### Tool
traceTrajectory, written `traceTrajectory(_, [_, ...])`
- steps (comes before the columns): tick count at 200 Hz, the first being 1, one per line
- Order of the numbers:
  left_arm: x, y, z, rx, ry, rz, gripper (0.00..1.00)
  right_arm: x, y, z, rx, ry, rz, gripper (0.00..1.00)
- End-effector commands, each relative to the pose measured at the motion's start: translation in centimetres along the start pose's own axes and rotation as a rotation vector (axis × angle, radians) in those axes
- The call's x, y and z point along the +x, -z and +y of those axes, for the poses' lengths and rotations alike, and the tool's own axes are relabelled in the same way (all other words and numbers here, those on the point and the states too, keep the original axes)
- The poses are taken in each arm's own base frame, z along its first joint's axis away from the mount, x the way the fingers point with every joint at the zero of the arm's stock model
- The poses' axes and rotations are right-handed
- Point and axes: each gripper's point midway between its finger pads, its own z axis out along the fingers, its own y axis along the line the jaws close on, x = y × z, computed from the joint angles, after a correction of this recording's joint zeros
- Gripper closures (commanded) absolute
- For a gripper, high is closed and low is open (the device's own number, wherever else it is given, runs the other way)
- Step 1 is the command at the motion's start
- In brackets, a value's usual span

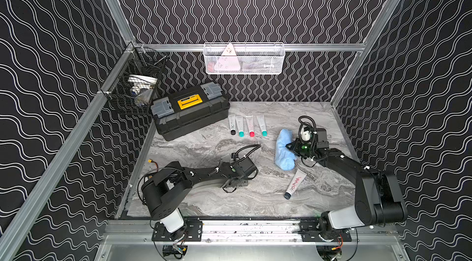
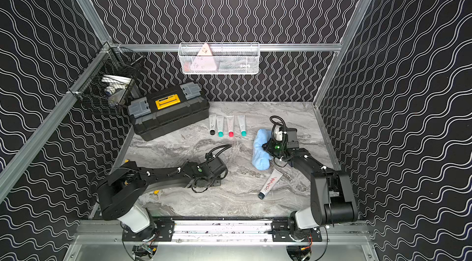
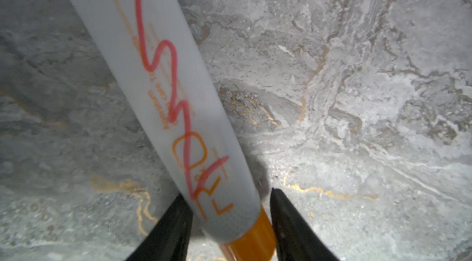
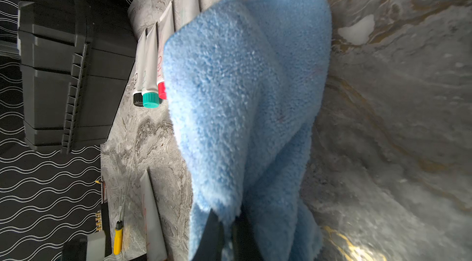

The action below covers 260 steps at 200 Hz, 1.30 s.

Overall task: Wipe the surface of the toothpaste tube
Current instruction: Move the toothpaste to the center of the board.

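Observation:
The toothpaste tube slants between my open left fingers; I'll close them on its orange cap end (image 3: 253, 240) and move it toward the blue cloth for wiping.
A white toothpaste tube (image 3: 158, 68) with a red scribble and an orange cap lies on the marble table under my left wrist. It also shows in the right wrist view as the tube (image 4: 152, 211). My left gripper (image 3: 226, 192) is open and straddles the tube's cap end, with a small gap at one finger. In both top views the left gripper (image 1: 236, 182) (image 2: 204, 181) points down and hides that tube. My right gripper (image 4: 227, 217) (image 1: 291, 147) is shut on a fluffy blue cloth (image 4: 242, 80) (image 1: 283, 152), which droops from it. Another scribbled tube (image 1: 295, 183) (image 2: 270, 184), dark-capped, lies just in front of the cloth.
A row of several clean tubes (image 1: 247, 125) lies behind the arms. A black toolbox (image 1: 190, 110) with a yellow latch stands at the back left. A black wire basket (image 1: 135, 86) and a white mesh basket (image 1: 244, 59) hang on the walls. A yellow connector (image 1: 149, 161) lies by the left edge.

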Motion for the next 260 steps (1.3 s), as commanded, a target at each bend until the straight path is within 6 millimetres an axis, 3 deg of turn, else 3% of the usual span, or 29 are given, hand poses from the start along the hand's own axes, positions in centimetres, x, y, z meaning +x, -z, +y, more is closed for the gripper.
traceTrajectory(1, [-0.2,0.3,0.6,-0.018,0.041,-0.026,0.51,-0.2,0.2,0.1,0.004,0.005,-0.012,1.00])
traceTrajectory(96, [-0.4,0.9,-0.8,-0.008,-0.071,-0.038,0.70,-0.3,0.3,0.0,0.014,0.011,-0.016,1.00])
traceTrajectory(154, [-0.6,-0.9,-6.1,0.117,-0.430,-0.007,0.75,-0.8,1.0,0.0,0.041,0.028,-0.038,1.00])
traceTrajectory(194, [-0.3,-1.1,-9.1,0.226,-0.678,0.005,0.73,-1.0,1.2,-0.3,0.067,0.035,-0.043,1.00])
traceTrajectory(236, [-0.1,-1.6,-10.1,0.289,-0.832,-0.001,0.70,-1.0,1.0,-0.2,0.064,0.045,-0.038,1.00])
traceTrajectory(260, [-0.7,-1.4,-10.2,0.311,-0.846,-0.026,0.60,-1.0,0.8,-0.4,0.067,0.042,-0.033,1.00])
